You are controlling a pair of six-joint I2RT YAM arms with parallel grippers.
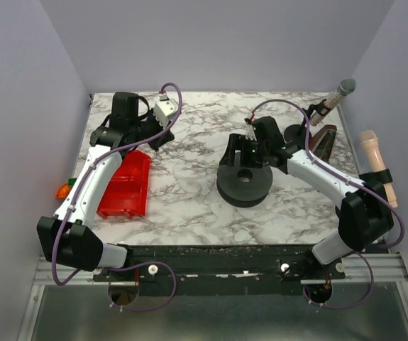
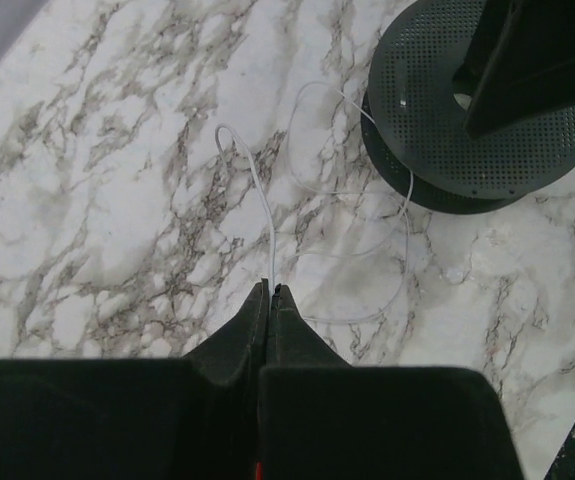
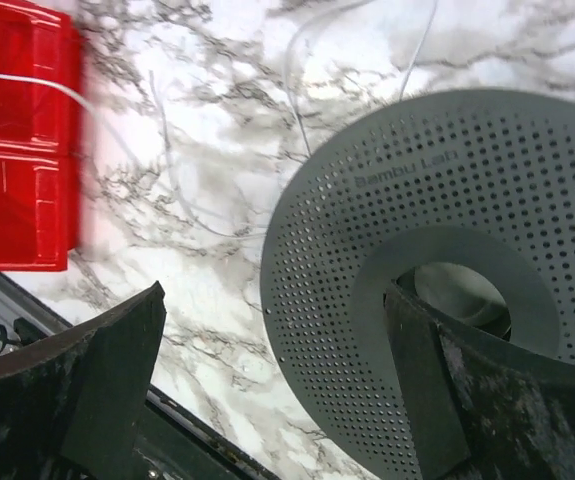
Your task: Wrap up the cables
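The loose end of the cable sticks far out of the left gripper, so the right gripper needs to hold that end while the left gripper grips closer to it point(image 2: 252, 167).
A thin white cable point(image 2: 267, 205) lies in loose loops on the marble table and runs to a dark grey perforated spool point(image 2: 437, 100). My left gripper point(image 2: 270, 290) is shut on the cable's end, high above the table and left of the spool. In the top view the left gripper point(image 1: 162, 140) is at the back left and the spool point(image 1: 244, 186) is in the middle. My right gripper point(image 3: 275, 298) is open over the spool point(image 3: 417, 200), one finger outside the rim, the other at the hub hole. In the top view the right gripper point(image 1: 246, 153) is above the spool.
A red tray point(image 1: 125, 186) lies left of the spool, also in the right wrist view point(image 3: 17, 140). A grey microphone point(image 1: 335, 98) and a beige one point(image 1: 375, 160) rest on a stand at the right. An orange object point(image 1: 63, 190) lies at the left table edge.
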